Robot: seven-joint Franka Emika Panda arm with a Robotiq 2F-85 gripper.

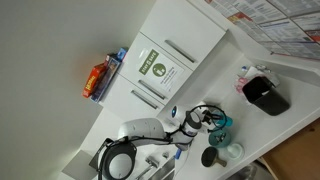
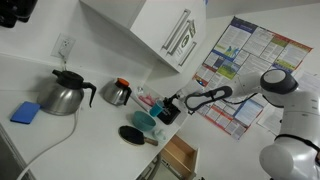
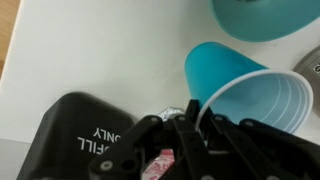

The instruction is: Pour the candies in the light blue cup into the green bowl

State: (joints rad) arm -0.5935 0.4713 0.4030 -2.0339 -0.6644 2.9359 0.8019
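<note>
My gripper is to set the light blue cup down on the counter (image 1: 241, 126) (image 3: 165, 78) between the green bowl and the black box.
In the wrist view the light blue cup (image 3: 240, 85) is tilted, with its white-edged rim against my fingers and its open mouth facing the camera. My gripper (image 3: 190, 125) is shut on the cup's rim, one finger inside and one outside. The inside of the cup that shows holds no candies. The green bowl (image 3: 265, 15) lies just beyond the cup at the top edge. In both exterior views the gripper (image 1: 205, 120) (image 2: 168, 108) hangs over the counter next to the bowl (image 1: 222, 124) (image 2: 143, 120).
A black container (image 3: 80, 140) marked "LANDFILL ONLY" sits beside the gripper. A black round object (image 2: 130, 135), a paler cup (image 1: 232, 150), a black box (image 1: 265, 95), a steel kettle (image 2: 62, 95), a second pot (image 2: 117, 92) and a blue sponge (image 2: 25, 111) stand on the counter. Cabinets hang above.
</note>
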